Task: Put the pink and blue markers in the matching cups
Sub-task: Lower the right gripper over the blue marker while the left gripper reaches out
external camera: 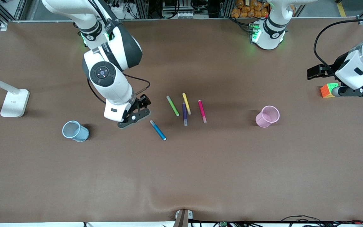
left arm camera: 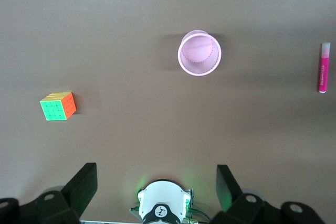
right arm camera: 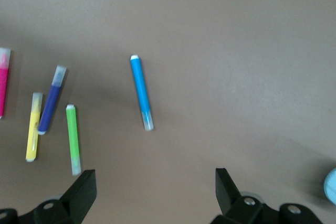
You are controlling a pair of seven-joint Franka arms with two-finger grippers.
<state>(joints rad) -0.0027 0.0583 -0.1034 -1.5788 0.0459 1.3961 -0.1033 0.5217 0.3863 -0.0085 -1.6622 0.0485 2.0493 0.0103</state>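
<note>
The blue marker is next for my right gripper, which should go to it and close around its middle (external camera: 158, 130) (right arm camera: 142, 92), leaving the marker's white end sticking out.
The blue marker (external camera: 158, 130) (right arm camera: 142, 92) lies flat on the brown table, nearest the front camera of the pens. The pink marker (external camera: 202, 111) (left arm camera: 324, 67) lies among the other pens, on the side toward the pink cup (external camera: 267, 116) (left arm camera: 199, 53), which stands upright toward the left arm's end. The blue cup (external camera: 75, 131) (right arm camera: 332, 186) stands upright toward the right arm's end. My right gripper (external camera: 133, 119) (right arm camera: 155, 182) hangs open and empty over the table between the blue cup and the blue marker. My left gripper (external camera: 353, 91) (left arm camera: 156, 177) waits open and empty at the left arm's end.
A green pen (external camera: 172, 106), a yellow pen (external camera: 186, 103) and a dark purple pen (external camera: 184, 114) lie between the blue and pink markers. A colour cube (external camera: 329, 90) (left arm camera: 58, 106) sits by the left gripper. A white lamp base (external camera: 14, 102) stands at the right arm's end.
</note>
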